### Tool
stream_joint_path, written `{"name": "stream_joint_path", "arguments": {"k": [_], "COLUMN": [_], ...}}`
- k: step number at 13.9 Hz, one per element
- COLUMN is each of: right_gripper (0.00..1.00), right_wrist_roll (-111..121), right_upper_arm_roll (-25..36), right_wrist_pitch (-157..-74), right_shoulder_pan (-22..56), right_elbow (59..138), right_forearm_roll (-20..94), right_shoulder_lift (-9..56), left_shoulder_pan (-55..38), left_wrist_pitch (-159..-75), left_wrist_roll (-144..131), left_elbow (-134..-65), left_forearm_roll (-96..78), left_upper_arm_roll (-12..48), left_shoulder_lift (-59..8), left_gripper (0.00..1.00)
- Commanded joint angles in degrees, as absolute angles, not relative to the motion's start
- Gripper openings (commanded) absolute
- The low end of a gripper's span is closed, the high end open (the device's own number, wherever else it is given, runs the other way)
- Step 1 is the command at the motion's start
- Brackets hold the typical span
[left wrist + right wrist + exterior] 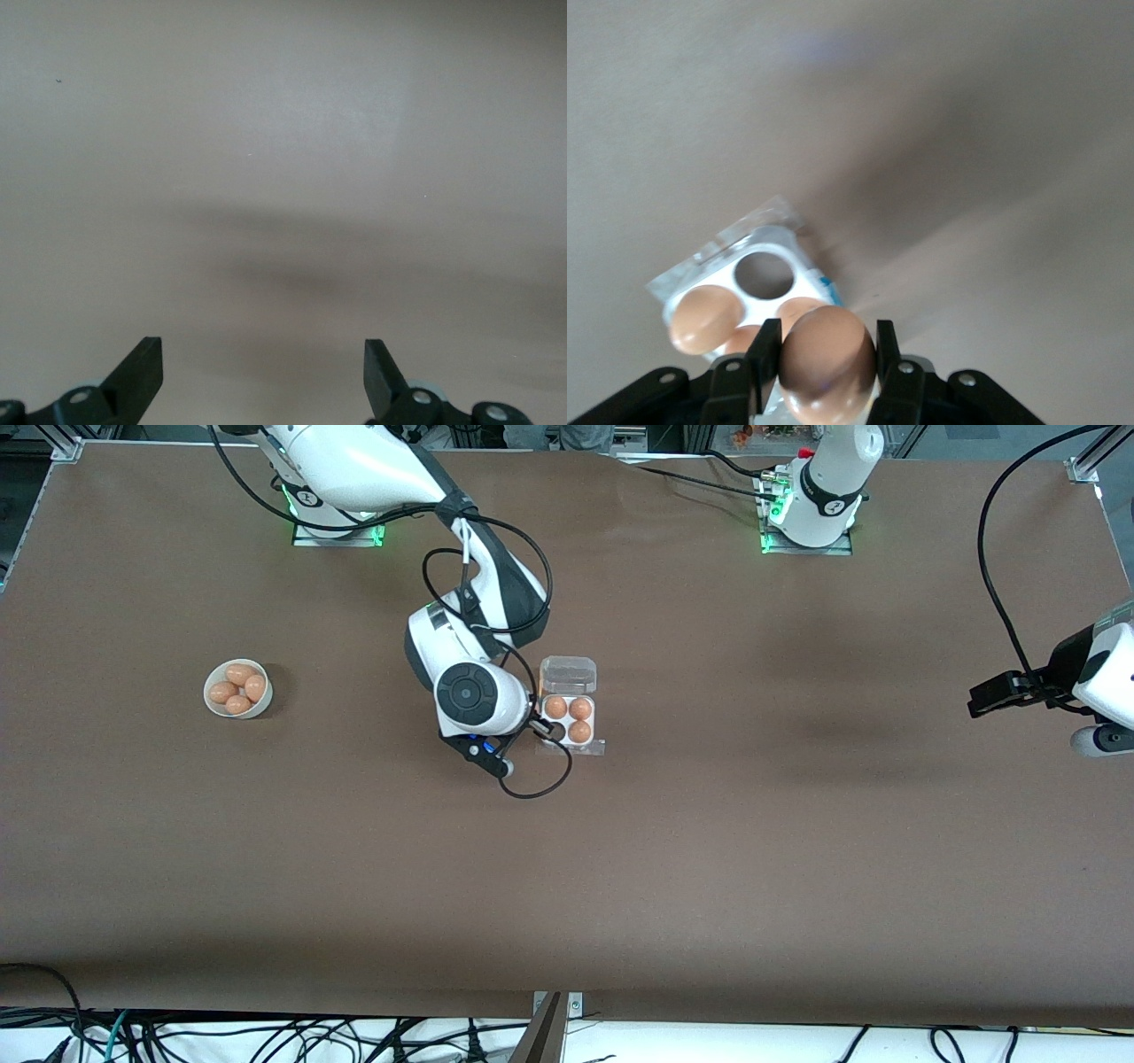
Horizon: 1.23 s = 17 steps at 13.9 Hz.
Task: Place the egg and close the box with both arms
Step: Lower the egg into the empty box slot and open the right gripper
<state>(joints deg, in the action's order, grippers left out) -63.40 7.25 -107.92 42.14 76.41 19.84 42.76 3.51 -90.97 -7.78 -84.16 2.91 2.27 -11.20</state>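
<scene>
My right gripper will let go of the egg in the empty cell of the white four-cell tray (pixel 557 730) (pixel 765 275).
The box (pixel 587 721) is a white four-cell tray with its clear lid (pixel 568 674) open and lying flat on the side toward the arm bases. Three cells hold orange-brown eggs; one cell (pixel 765 274) is empty. My right gripper (pixel 543 729) hangs over the box at the empty cell. In the right wrist view the right gripper (pixel 827 335) is shut on an egg (pixel 827 363), with the tray (pixel 769 239) below. My left gripper (pixel 983 697) waits at the left arm's end of the table, and in the left wrist view the left gripper (pixel 263 354) is open and empty.
A round white bowl (pixel 215 707) with several more eggs stands toward the right arm's end of the table. Black cables (pixel 532 790) loop from the right wrist beside the box, on the side nearer the front camera. Brown tabletop (pixel 797 850) spreads around.
</scene>
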Motion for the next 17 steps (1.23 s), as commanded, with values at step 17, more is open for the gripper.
{"name": "stream_joint_path", "arguments": {"k": [17], "right_gripper": [0.35], "right_wrist_roll": [-65.6], "right_upper_arm_roll": [6.1], "right_wrist_pitch": [-118.9], "right_shoulder_pan": [44.5], "right_elbow": [74.4], "right_forearm_roll": [21.1], "right_shoulder_lift": [49.1], "left_shoulder_pan": [2.4], "left_wrist_pitch": [-90.2], "left_wrist_roll": [-7.5], "left_elbow": [-83.3], "left_forearm_roll": [1.9], "left_upper_arm_roll": [2.5], "left_shoulder_lift": [-11.4], "left_gripper": [1.0]}}
